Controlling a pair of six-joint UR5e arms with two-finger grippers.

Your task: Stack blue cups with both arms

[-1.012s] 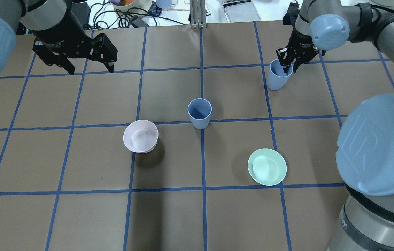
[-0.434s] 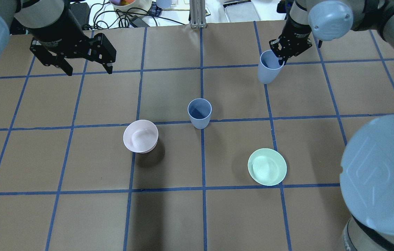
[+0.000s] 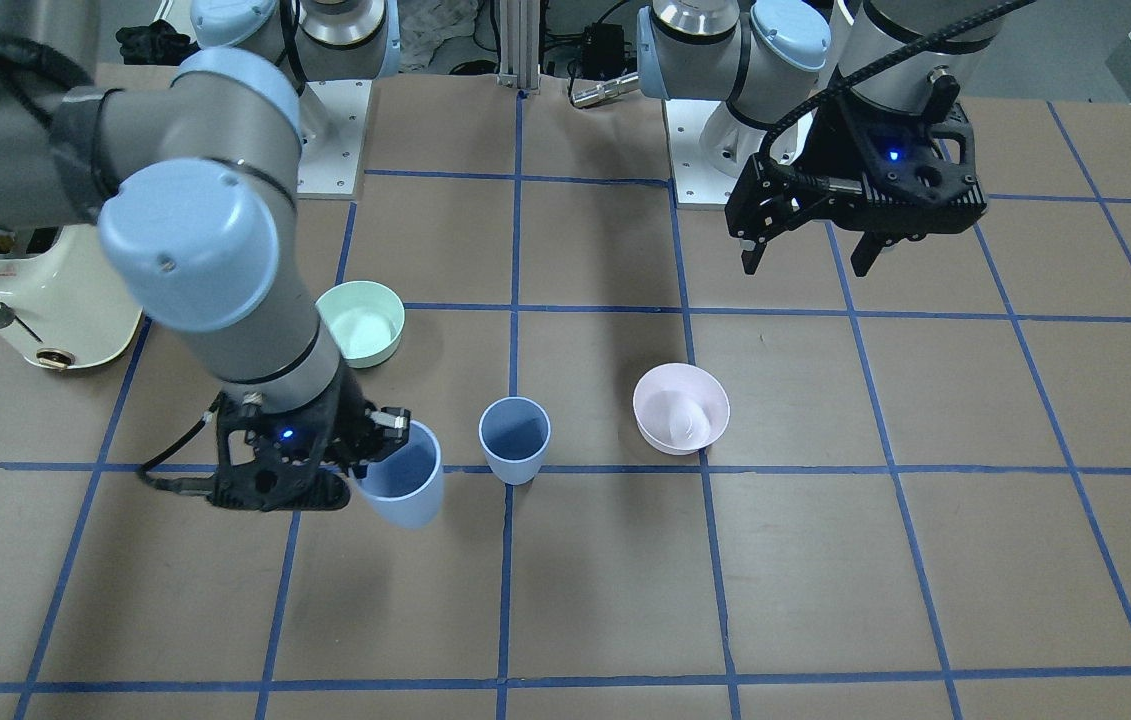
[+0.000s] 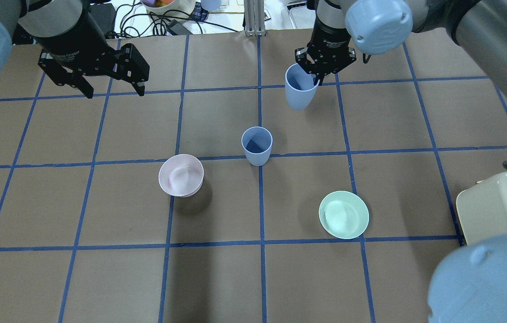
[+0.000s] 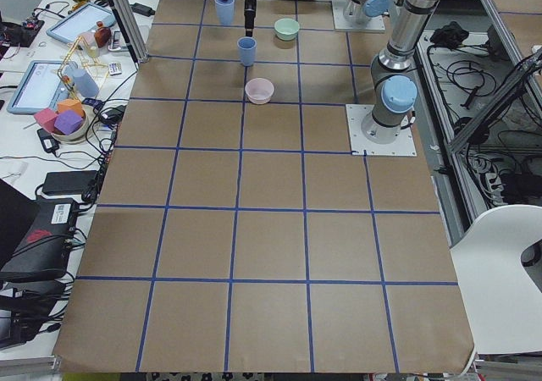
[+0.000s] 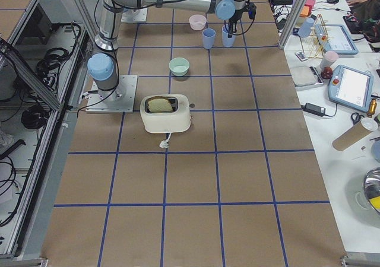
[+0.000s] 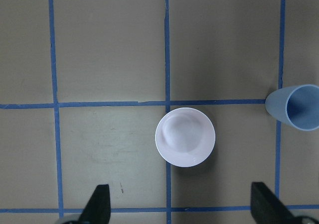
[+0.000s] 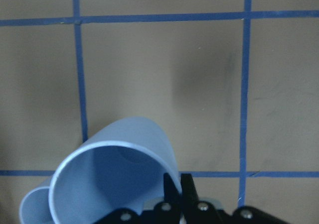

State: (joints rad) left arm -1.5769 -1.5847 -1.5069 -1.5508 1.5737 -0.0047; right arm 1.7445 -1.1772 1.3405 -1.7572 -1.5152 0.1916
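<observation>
Next, my right gripper lets go of the held blue cup inside the standing blue cup (image 3: 515,420) (image 8: 36,207), between the pink and mint-green bowls.
One blue cup (image 4: 257,146) stands upright near the table's middle; it also shows in the front view (image 3: 515,438) and at the right edge of the left wrist view (image 7: 294,107). My right gripper (image 4: 315,77) is shut on the rim of the second blue cup (image 4: 300,92). It holds that cup tilted, above the table, beyond and slightly right of the standing cup. The held cup (image 8: 114,179) fills the lower left of the right wrist view. My left gripper (image 4: 114,92) is open and empty, high over the far left of the table.
A pale pink bowl (image 4: 180,175) sits left of the standing cup, below my left gripper (image 7: 179,209). A mint-green bowl (image 4: 344,214) sits nearer, to the right. A cream toaster (image 4: 500,206) stands at the right edge. Cables and clutter lie beyond the far edge.
My right gripper has carried the held cup leftward, from the far right toward the table's centre line. The left arm has barely moved. Both bowls and the standing cup are unmoved.
</observation>
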